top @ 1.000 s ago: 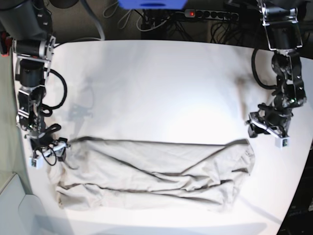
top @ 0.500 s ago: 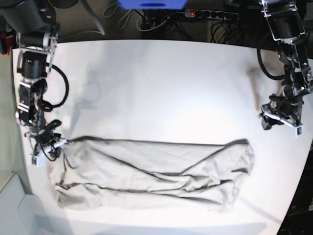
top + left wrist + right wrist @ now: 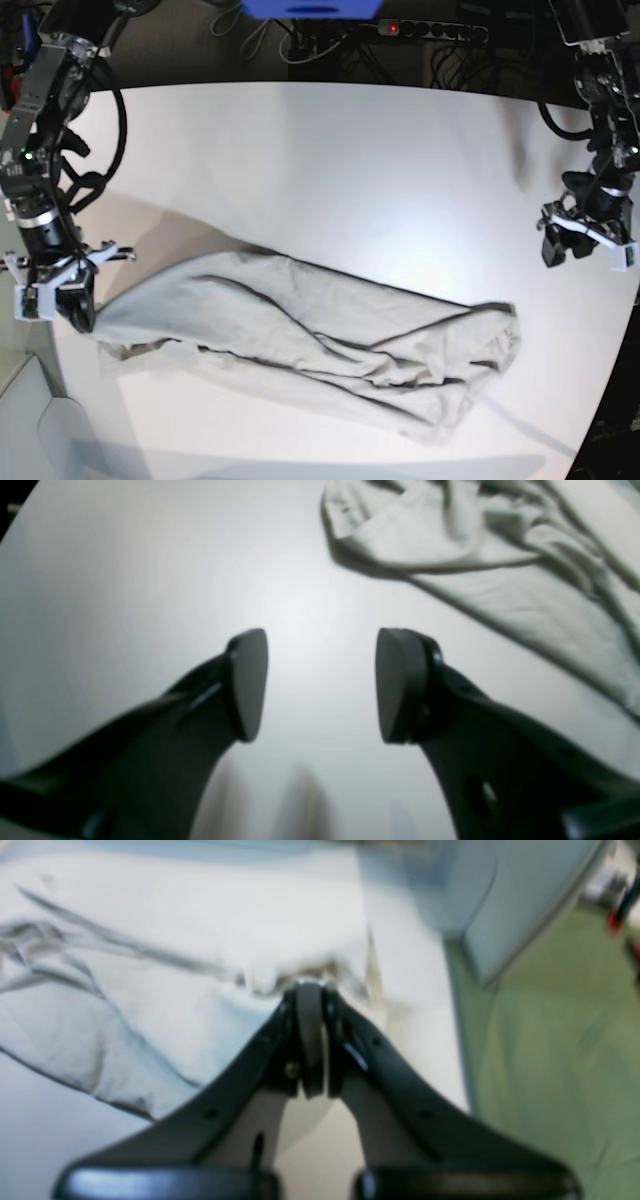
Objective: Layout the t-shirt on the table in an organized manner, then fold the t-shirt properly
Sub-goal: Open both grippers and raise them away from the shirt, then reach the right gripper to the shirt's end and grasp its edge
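My right gripper is going to lay the t-shirt's end down on the bare white table (image 3: 173,411) (image 3: 294,903), between the t-shirt's crumpled part and the far edge of the table.
The light grey-beige t-shirt (image 3: 320,345) lies crumpled in a long slanted band across the near half of the white table (image 3: 350,170). Its left end is drawn up into a point near the table's left edge. There my right gripper (image 3: 77,312) is shut on that end, and the right wrist view shows the jaws (image 3: 310,992) pinched on a fold of the t-shirt (image 3: 150,1015). My left gripper (image 3: 587,250) hangs open over bare table near the right edge. In its wrist view the fingers (image 3: 320,680) stand apart with nothing between them, and the t-shirt (image 3: 500,580) lies ahead to the right.
A power strip (image 3: 430,30) and cables lie behind the table's curved far edge, beside a blue object (image 3: 310,8). A pale grey box (image 3: 30,420) stands by the near left corner. Green floor (image 3: 550,1065) shows beyond the table's left edge.
My right gripper has shut on the shirt's left end and lifted it well above the table, slanting the cloth. My left arm has drawn away to the right, still open.
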